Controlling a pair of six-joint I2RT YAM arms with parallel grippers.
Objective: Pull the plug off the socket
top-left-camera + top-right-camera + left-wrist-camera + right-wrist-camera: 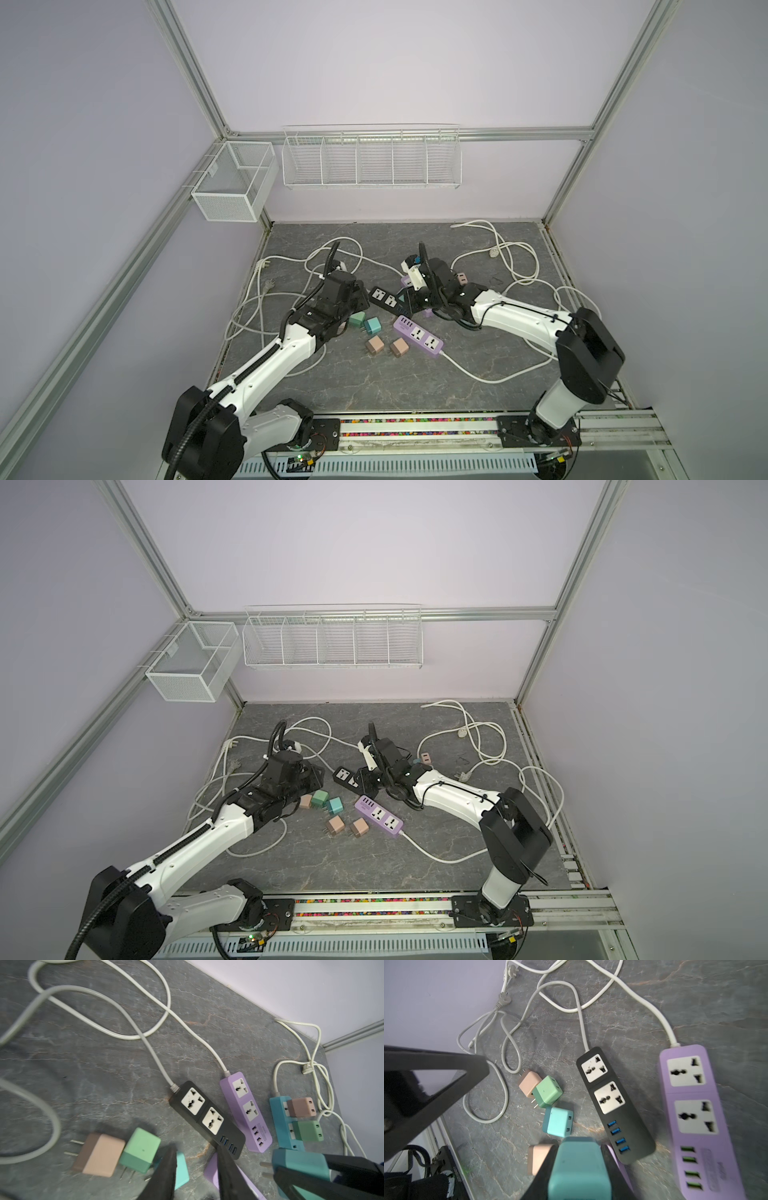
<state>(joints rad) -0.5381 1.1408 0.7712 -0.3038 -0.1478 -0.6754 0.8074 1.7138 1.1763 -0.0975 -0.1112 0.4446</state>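
Observation:
Next, my right gripper lets go of the teal plug on the table (352,305) (556,1066) just behind the loose green plug, next to the black strip.
My right gripper (579,1169) is shut on a teal plug (579,1163), held above the table near the USB end of the black socket strip (612,1101). The left wrist view shows that plug (301,1165) with its two prongs bare, in no socket. A teal socket strip (279,1118) behind it holds a pink plug (301,1107) and a green plug (309,1130). My left gripper (197,1176) hovers low beside the loose plugs, open, with nothing between its fingers (166,1174). In both top views the grippers (361,301) (409,303) face each other across the black strip (345,777).
Loose plugs lie near the left gripper: pink (99,1155), green (141,1149), teal (559,1122), and two pink ones (375,344) (399,347) nearer the front. Purple strips (417,336) (695,1115) flank the black one. White cords (511,253) loop over the table. Wire baskets (370,160) hang on the back wall.

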